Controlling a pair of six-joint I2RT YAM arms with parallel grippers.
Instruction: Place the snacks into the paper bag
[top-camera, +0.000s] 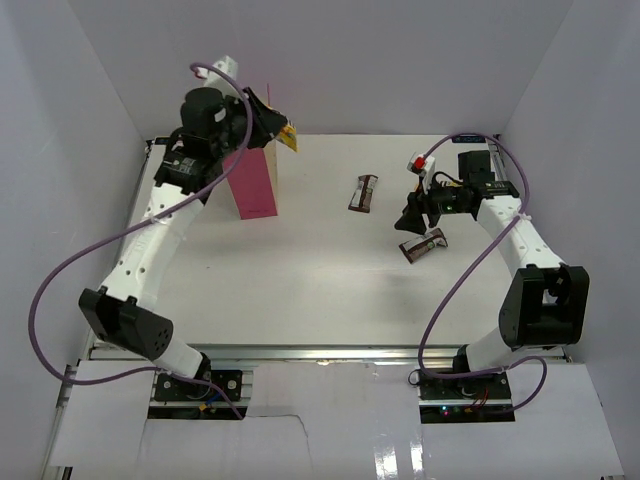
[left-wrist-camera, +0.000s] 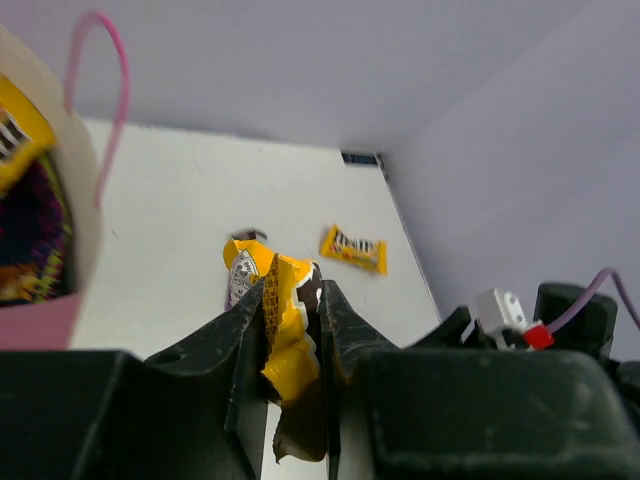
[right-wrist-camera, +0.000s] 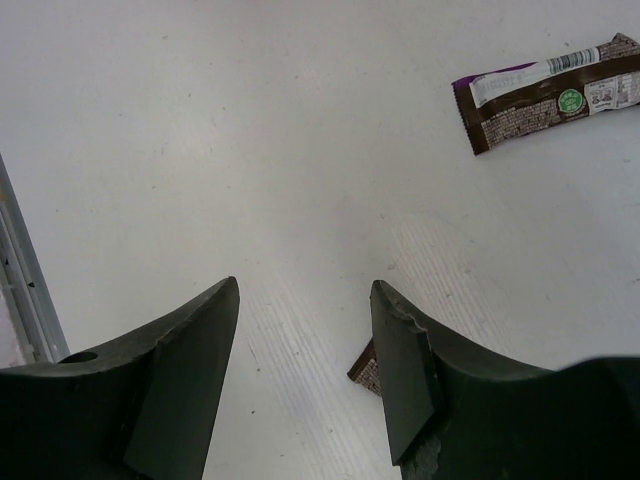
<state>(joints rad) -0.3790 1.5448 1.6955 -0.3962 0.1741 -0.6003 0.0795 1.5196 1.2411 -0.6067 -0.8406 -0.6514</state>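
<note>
Next, I release the yellow candy packet with my left gripper inside the paper bag (top-camera: 248, 140), beside the dark purple pack.
The paper bag (top-camera: 255, 182) stands upright at the back left, with pink sides. In the left wrist view the bag (left-wrist-camera: 55, 300) is at the left with its pink handle (left-wrist-camera: 110, 60); a yellow packet (left-wrist-camera: 12, 130) and a dark purple pack (left-wrist-camera: 35, 225) lie inside it. My left gripper (top-camera: 280, 125) is above the bag's right rim, shut on a yellow snack packet (top-camera: 289, 137), which is pinched between the fingers (left-wrist-camera: 284, 330). My right gripper (top-camera: 412, 222) is open and empty (right-wrist-camera: 305, 285), low over the table. A brown bar (top-camera: 423, 246) lies by its right finger (right-wrist-camera: 364, 370).
Another brown bar (top-camera: 365, 192) lies mid-table and shows in the right wrist view (right-wrist-camera: 545, 95). In the left wrist view a yellow packet (left-wrist-camera: 353, 248) lies on the table near the far right wall. White walls enclose the table on three sides.
</note>
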